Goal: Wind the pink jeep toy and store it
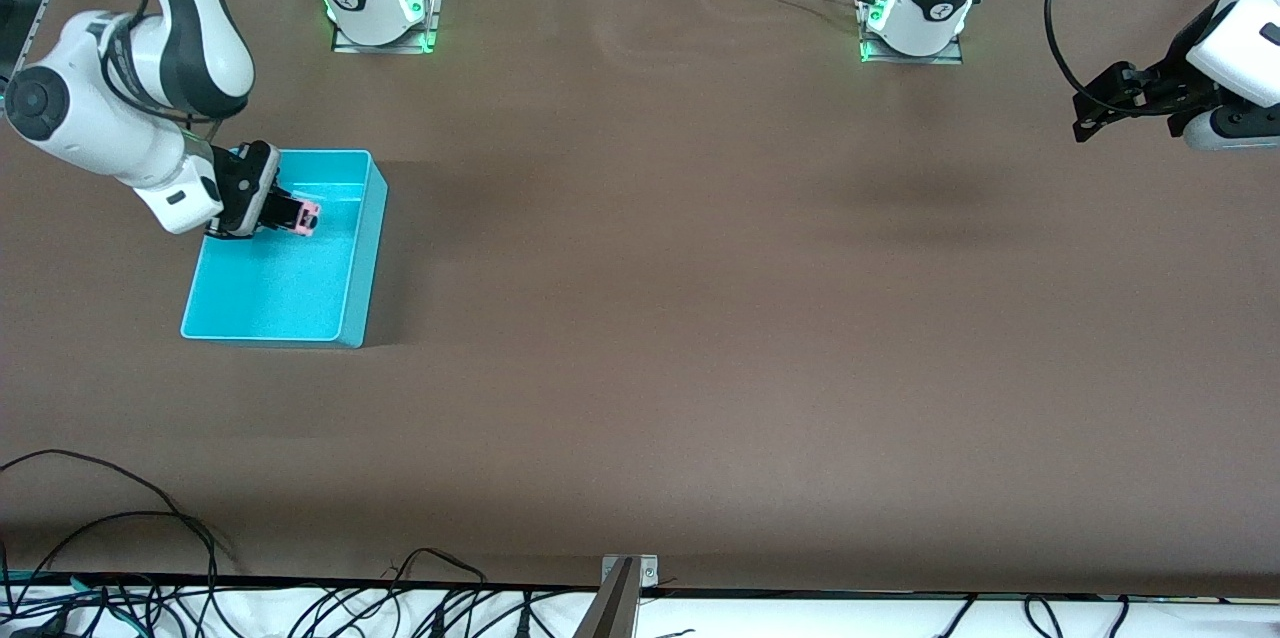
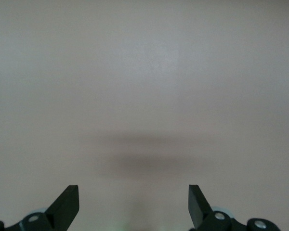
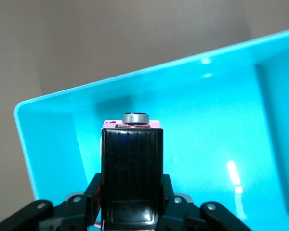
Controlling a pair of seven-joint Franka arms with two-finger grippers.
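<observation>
Next, my right gripper sets the pink jeep toy, which hangs over the bin's inside, down on the bottom of the turquoise bin, close to the bin's short side (image 1: 308,217) (image 3: 108,166) nearest my base.
The pink jeep toy (image 1: 304,215) is small, light pink with a black roof, and hangs over the inside of the turquoise bin (image 1: 362,263). My right gripper (image 1: 291,213) is shut on it, reaching in over the bin's end nearest the right arm's end of the table. In the right wrist view the jeep's black roof (image 3: 131,168) fills the space between the fingers (image 3: 92,188), with the bin's wall (image 3: 53,103) around it. My left gripper (image 1: 1090,114) is open and holds nothing, waiting over bare table at the left arm's end; its fingertips (image 2: 67,202) stand wide apart.
The brown table (image 1: 700,318) stretches between the bin and the left arm. Cables (image 1: 120,538) lie along the table's edge nearest the front camera. The arm bases (image 1: 380,8) stand at the table's edge farthest from that camera.
</observation>
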